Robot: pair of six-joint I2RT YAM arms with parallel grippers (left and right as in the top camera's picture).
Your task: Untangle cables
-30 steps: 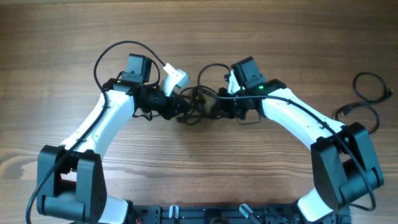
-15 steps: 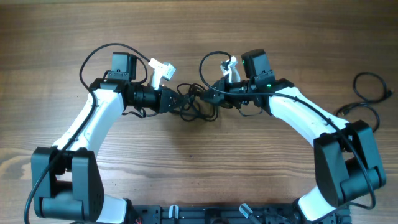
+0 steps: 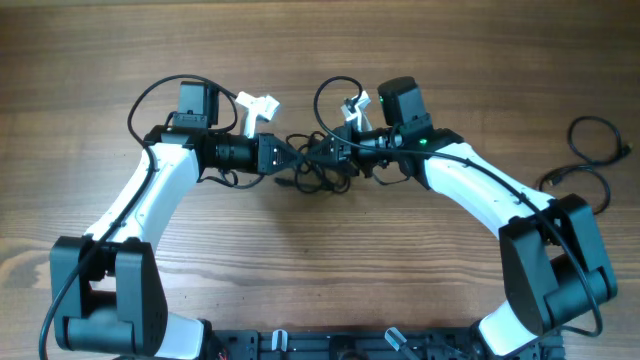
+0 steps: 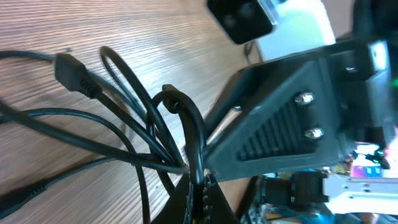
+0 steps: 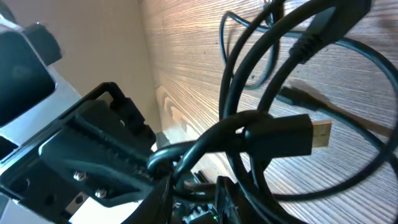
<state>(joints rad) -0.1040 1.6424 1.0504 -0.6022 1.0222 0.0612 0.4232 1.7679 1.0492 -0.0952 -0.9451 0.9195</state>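
Observation:
Next, I release the black piece of cable from my left gripper onto the wood at the edge of the tangle (image 3: 280, 174), beside that gripper's own fingers.
The cables (image 3: 318, 172) form a black tangle on the wood between my two grippers. My left gripper (image 3: 287, 157) points right and is shut on one black strand, which rises from its jaws (image 4: 200, 190) in a loop. My right gripper (image 3: 330, 152) points left, nearly tip to tip with the left one. Its fingers (image 5: 196, 186) stand slightly apart with cable strands lying across the gap. A plug with a gold end (image 5: 310, 134) hangs just in front of the right wrist camera. Another black plug (image 4: 73, 70) lies on the table.
A separate black cable (image 3: 592, 150) with a small plug (image 3: 553, 181) lies loose at the right edge of the table, beside the right arm's base. Each arm's own thick black wire (image 3: 160, 95) loops above its wrist.
The left gripper has risen with its strand. The right gripper has swung up and left toward it, and its jaws have parted.

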